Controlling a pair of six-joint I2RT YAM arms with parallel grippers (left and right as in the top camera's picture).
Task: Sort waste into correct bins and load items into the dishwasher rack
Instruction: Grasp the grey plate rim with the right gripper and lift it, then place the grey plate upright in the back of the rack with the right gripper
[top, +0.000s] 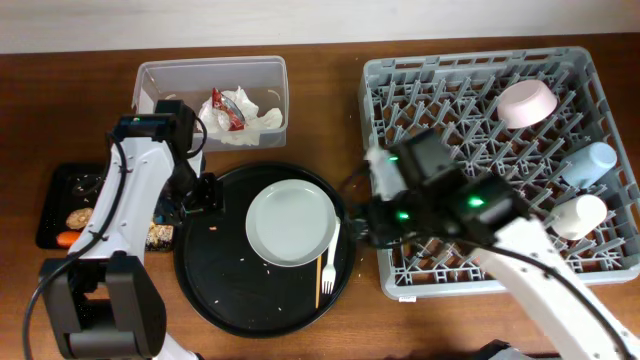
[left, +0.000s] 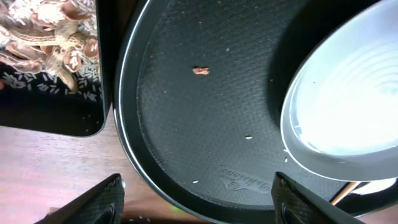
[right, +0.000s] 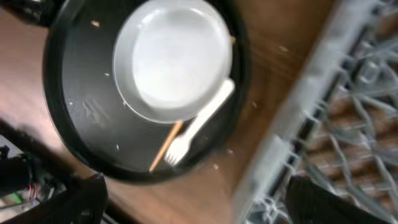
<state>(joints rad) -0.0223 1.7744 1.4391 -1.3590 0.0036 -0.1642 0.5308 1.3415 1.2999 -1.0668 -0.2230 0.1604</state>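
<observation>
I should next move my right gripper to the white plate and close it on its rim (top: 332, 207) (right: 231, 61) facing the rack, beside the handle of the white fork.
The white plate (top: 291, 222) lies on the round black tray (top: 215, 290), with the white fork (top: 330, 255) and a wooden chopstick (top: 319, 276) at its right. A small brown lump (left: 199, 71) and pale grain scraps (left: 248, 137) lie on that tray. The clear tub (top: 165, 75) holds the napkin (top: 262, 122) and the red-and-white wrapper (top: 227, 108). The shallow black tray (top: 55, 185) holds brown lumps (top: 80, 215) and the carrot (top: 66, 239). My left gripper (top: 205, 195) (left: 199, 208) is open and empty over the round tray's left rim. My right gripper (top: 362, 228) (right: 205, 208) is open and empty between that tray and the rack (top: 600, 270).
The rack holds the pink-white bowl (top: 527, 102), the light blue cup (top: 590, 162) and the white cup (top: 580, 215). In the right wrist view the plate (right: 171, 59), fork (right: 199, 127) and chopstick (right: 165, 146) lie ahead, with the rack's edge (right: 292, 149) at the right.
</observation>
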